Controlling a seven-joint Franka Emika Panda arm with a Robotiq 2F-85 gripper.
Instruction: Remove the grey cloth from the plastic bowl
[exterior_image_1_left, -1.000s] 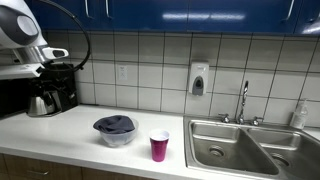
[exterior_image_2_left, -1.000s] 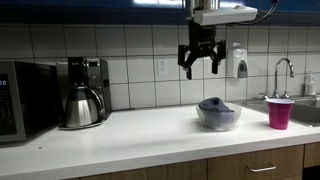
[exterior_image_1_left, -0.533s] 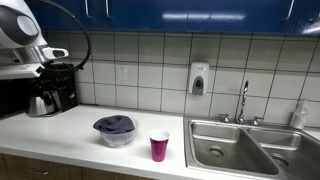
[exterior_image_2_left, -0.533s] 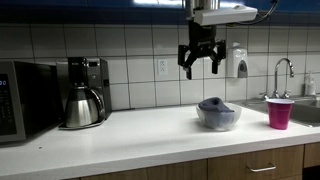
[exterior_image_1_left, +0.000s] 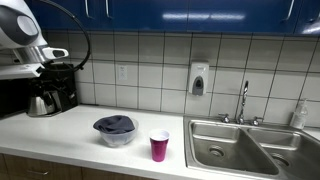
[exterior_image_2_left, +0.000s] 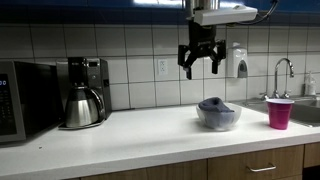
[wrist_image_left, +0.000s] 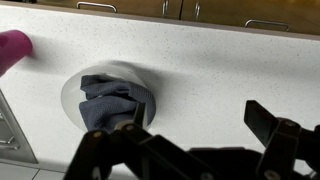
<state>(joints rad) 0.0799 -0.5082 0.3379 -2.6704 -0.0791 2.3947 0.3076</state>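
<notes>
The grey cloth in the plastic bowl has the top fold (exterior_image_1_left: 120, 121) (wrist_image_left: 119, 107) near its middle, and my gripper should move down to it next and close there.
A clear plastic bowl (exterior_image_1_left: 115, 137) stands on the white counter with a crumpled grey cloth (exterior_image_1_left: 114, 125) inside it. Both show in the other exterior view, bowl (exterior_image_2_left: 219, 119) and cloth (exterior_image_2_left: 214, 105). In the wrist view the cloth (wrist_image_left: 108, 104) fills the bowl (wrist_image_left: 70, 92) at centre left. My gripper (exterior_image_2_left: 199, 70) hangs open and empty high above the counter, up and slightly to one side of the bowl. Its dark fingers (wrist_image_left: 200, 118) frame bare counter beside the bowl in the wrist view.
A pink cup (exterior_image_1_left: 159, 146) stands next to the bowl, towards the steel sink (exterior_image_1_left: 250, 150) and faucet (exterior_image_1_left: 242, 100). A coffee maker with a steel carafe (exterior_image_2_left: 82, 105) and a microwave (exterior_image_2_left: 25, 98) stand at the far end. A soap dispenser (exterior_image_1_left: 198, 79) hangs on the tiled wall.
</notes>
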